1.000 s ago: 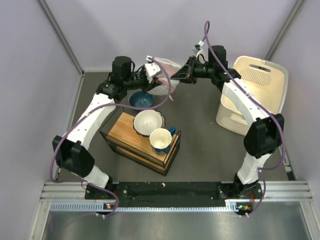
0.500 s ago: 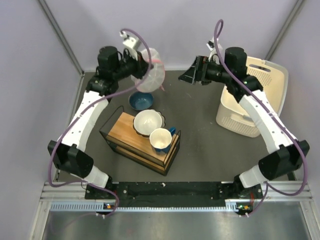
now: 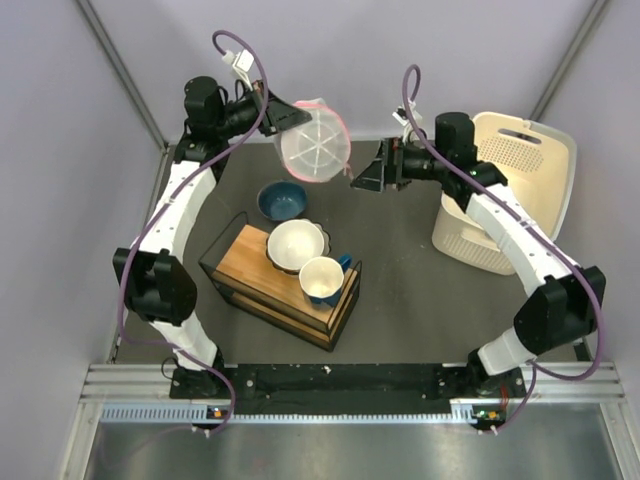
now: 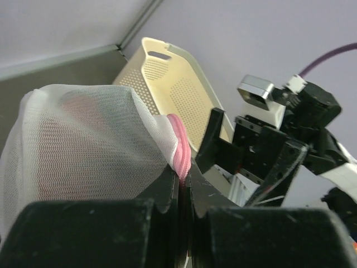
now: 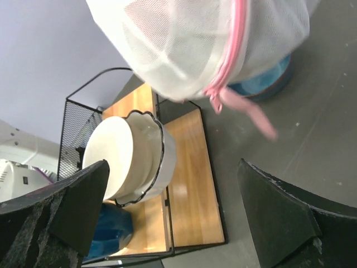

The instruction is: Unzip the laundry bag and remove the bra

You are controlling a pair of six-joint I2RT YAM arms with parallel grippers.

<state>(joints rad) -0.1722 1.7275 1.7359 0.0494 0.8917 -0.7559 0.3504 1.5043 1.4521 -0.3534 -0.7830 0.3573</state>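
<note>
The laundry bag is held by my left gripper far from its dangling pull tab, so next my right gripper grabs the bag's rim point(image 3: 347, 143) before my left gripper regrips closer.
The laundry bag point(image 3: 313, 150), white mesh with a pink zipper trim point(image 5: 235, 49), hangs in the air above the back of the table. My left gripper point(image 3: 287, 114) is shut on the bag's pink rim point(image 4: 179, 146), its jaws pressed together on the trim. My right gripper point(image 3: 363, 177) stands open just right of the bag without touching it. In the right wrist view the bag point(image 5: 206, 39) fills the top and a loose pink pull tab point(image 5: 252, 115) dangles below it, beyond the right gripper point(image 5: 175, 209). The bra cannot be made out through the mesh.
A cream perforated basket point(image 3: 512, 190) stands at the right. Below the bag sits a blue bowl point(image 3: 282, 200). A wire and wood rack point(image 3: 255, 272) carries a white bowl point(image 3: 296, 245) and a blue cup point(image 3: 322, 280) in the middle of the dark table.
My right gripper has let go of the bag and opened wide, backing off to the right. My left arm has lifted the bag up and swung it round so it hangs free.
</note>
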